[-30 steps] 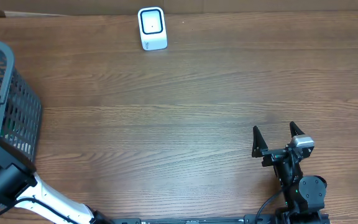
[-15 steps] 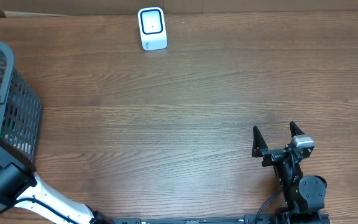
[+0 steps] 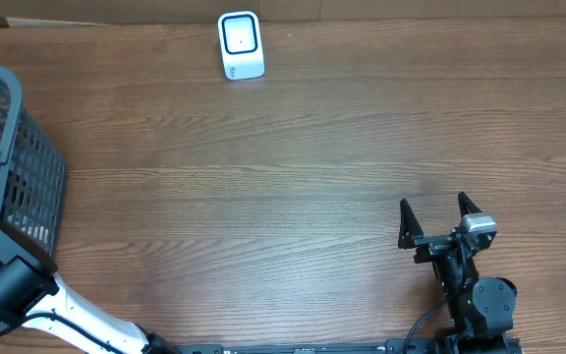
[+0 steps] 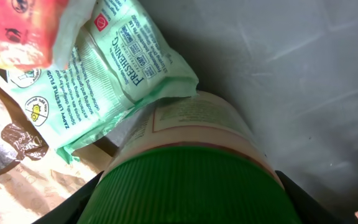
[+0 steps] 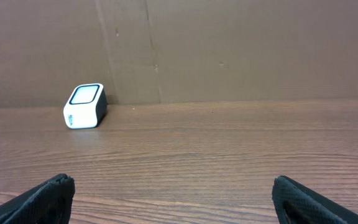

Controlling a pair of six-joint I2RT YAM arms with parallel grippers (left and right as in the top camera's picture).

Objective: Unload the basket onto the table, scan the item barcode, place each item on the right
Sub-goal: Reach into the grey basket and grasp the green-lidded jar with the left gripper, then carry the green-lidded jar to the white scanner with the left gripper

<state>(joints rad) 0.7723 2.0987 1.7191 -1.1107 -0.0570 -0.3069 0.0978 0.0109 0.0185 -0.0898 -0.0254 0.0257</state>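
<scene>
The robot's left gripper should release the jar on the middle of the bare wooden table (image 3: 284, 182), in front of the white scanner. The jar is still inside the grey mesh basket.
A jar with a ribbed green lid (image 4: 188, 186) and a pale label lies inside the basket. My left gripper (image 4: 188, 202) has a black finger pressed against each side of the lid. In the overhead view both arms show, the left one reaching into the grey mesh basket (image 3: 28, 167). No barcode shows on the jar. The white scanner (image 3: 241, 44) stands at the far edge of the table and appears again as the scanner (image 5: 84, 106) in the right wrist view. My right gripper (image 3: 440, 221) rests open near the front edge, its fingertips (image 5: 51, 196) wide apart over bare wood.
A mint-green pouch (image 4: 117, 68) with a red packet (image 4: 30, 28) on top lies against the jar in the basket, on a grey liner (image 4: 291, 74). A brown cardboard wall (image 5: 229, 50) backs the table behind the scanner.
The left wrist at the basket's edge has shifted very slightly in the overhead view. The right arm and the scanner have not moved.
</scene>
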